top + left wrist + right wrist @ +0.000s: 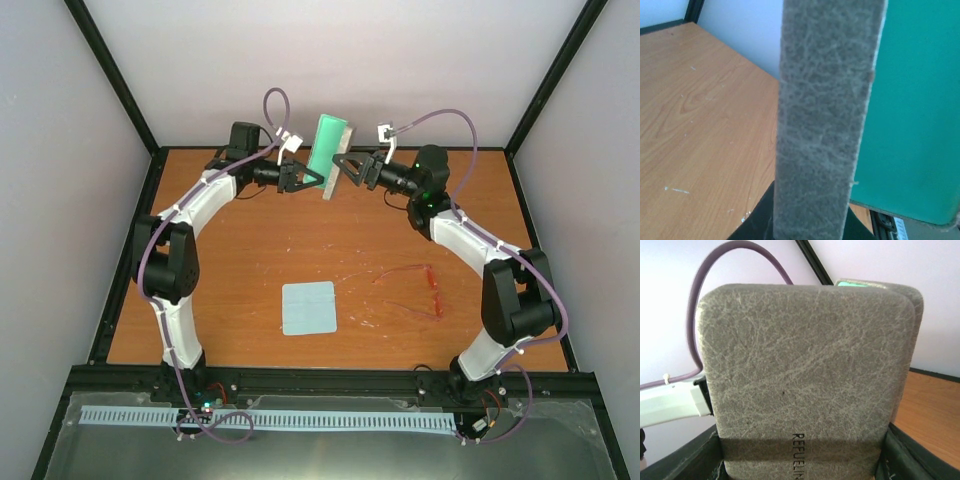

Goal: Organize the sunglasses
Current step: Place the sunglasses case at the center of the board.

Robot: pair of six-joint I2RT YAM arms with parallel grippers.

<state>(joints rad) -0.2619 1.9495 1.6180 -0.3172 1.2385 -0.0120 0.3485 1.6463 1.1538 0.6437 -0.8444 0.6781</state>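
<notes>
My left gripper is going to let go of the open grey case on the bare table (327, 213) behind the pale blue cloth.
The sunglasses (432, 290), thin with a red-pink translucent frame and arms spread, lie on the table (240, 250) at the right of centre, apart from both grippers. The grey case (328, 155) is held up in the air at the back centre, open, its green lining showing. My left gripper (316, 180) is shut on one grey half (825, 125), with the green lining (917, 100) beside it. My right gripper (344, 166) is shut on the other half (805, 370), which fills the right wrist view; its dark fingers (907, 452) flank it.
A pale blue square cloth (308, 308) lies flat on the table in front of centre, left of the sunglasses. Black frame posts and pale walls close in the table at the back and sides.
</notes>
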